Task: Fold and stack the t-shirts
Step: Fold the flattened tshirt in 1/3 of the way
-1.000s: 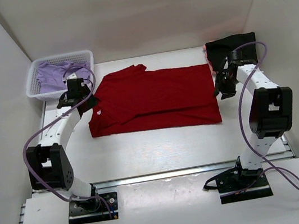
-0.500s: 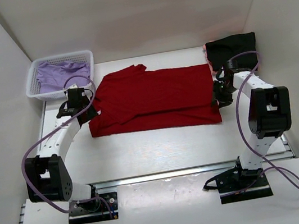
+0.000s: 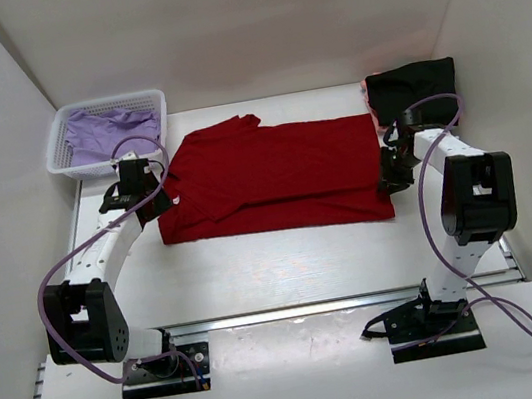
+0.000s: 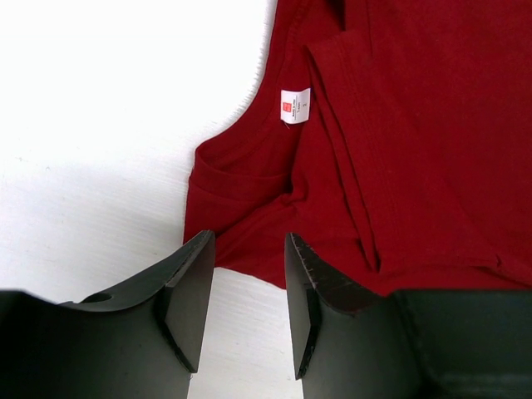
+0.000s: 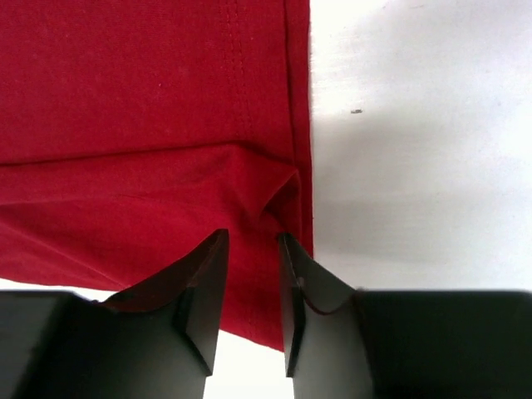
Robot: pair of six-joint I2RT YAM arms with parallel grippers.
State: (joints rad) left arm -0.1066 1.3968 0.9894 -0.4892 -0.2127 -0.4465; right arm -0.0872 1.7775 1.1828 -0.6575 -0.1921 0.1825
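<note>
I need to pinch the cloth (image 5: 259,214) beside the pucker at the folded flap's corner on the red t-shirt's hem with my right gripper and straighten it before folding.
A deep red t-shirt (image 3: 272,173) lies flat on the white table, folded lengthwise with its collar to the left. My left gripper (image 3: 159,204) hovers above the shirt's left edge by the collar. In the left wrist view it (image 4: 248,241) stands open, above the cloth's near edge (image 4: 241,249) below the white neck label (image 4: 295,105). My right gripper (image 3: 392,180) is at the shirt's near right corner. Its jaws (image 5: 252,237) stand narrowly open over the hem, and the red cloth (image 5: 125,108) puckers just ahead of them. A lavender t-shirt (image 3: 99,133) fills the basket. A black t-shirt (image 3: 410,85) lies at the back right.
The white lattice basket (image 3: 60,161) stands at the back left corner, just behind my left arm. White walls close in the table on the left, back and right. Bare table (image 3: 286,262) runs between the red shirt and the arm bases.
The right gripper has come down to the red shirt's near right corner, while the left has sunk only slightly and still hovers toward the collar edge. The right jaws have narrowed.
</note>
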